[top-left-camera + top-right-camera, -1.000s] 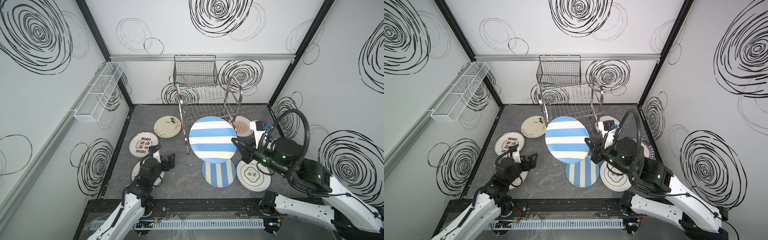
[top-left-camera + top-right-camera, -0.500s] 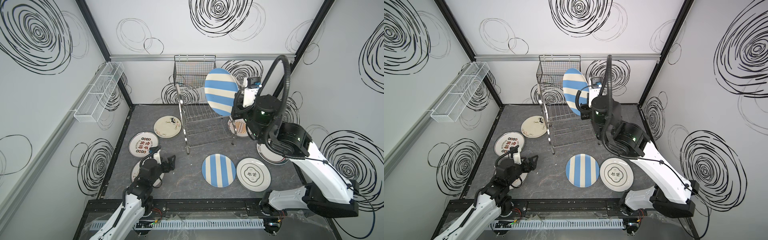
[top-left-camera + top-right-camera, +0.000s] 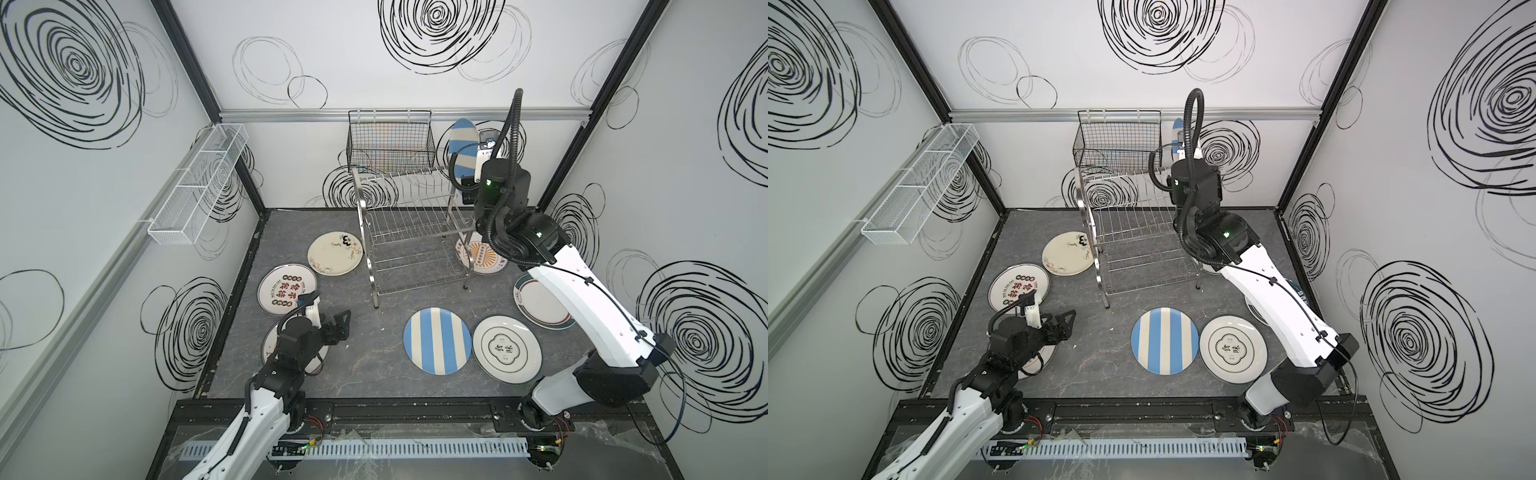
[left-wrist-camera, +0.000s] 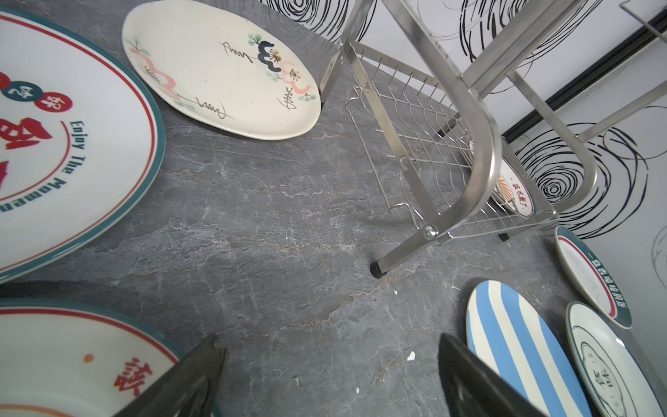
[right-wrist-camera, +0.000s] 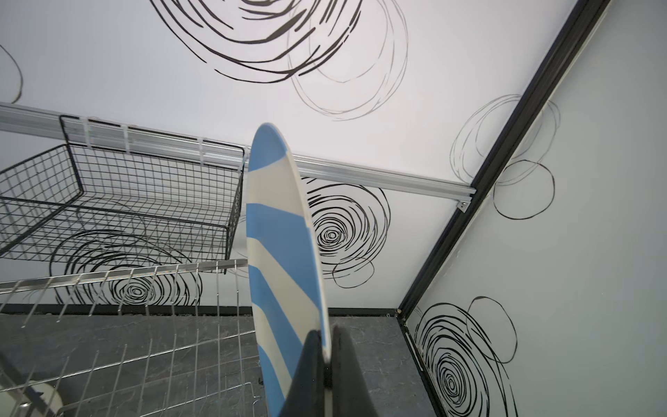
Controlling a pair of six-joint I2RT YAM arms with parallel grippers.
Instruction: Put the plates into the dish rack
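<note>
The robot's right gripper needs to release the striped plate in the rack's top-level end slot (image 3: 456, 216), the one nearest the orange sunburst plate.
My right gripper (image 5: 326, 346) is shut on the rim of a blue-and-white striped plate (image 5: 281, 234), which stands on edge. In a top view this plate (image 3: 463, 151) hangs above the right end of the dish rack (image 3: 409, 232), over its slotted top tier (image 5: 126, 285). Several plates lie flat on the grey floor: a second striped one (image 3: 437, 340), a white one with characters (image 3: 507, 354), a green-rimmed one (image 3: 536, 305), an orange sunburst one (image 3: 484, 259), a floral one (image 3: 334, 253) and a red-lettered one (image 3: 286, 289). My left gripper (image 3: 343, 326) is open and empty, low at the front left.
A black wire basket (image 3: 390, 143) hangs on the back wall just behind the rack. A long white mesh tray (image 3: 199, 187) is fixed to the left wall. Another plate (image 4: 72, 361) lies partly under my left arm. Walls close in on three sides.
My right arm has carried the striped plate back and to the right, and the plate now looks narrower, nearly edge-on. The left arm has not moved.
</note>
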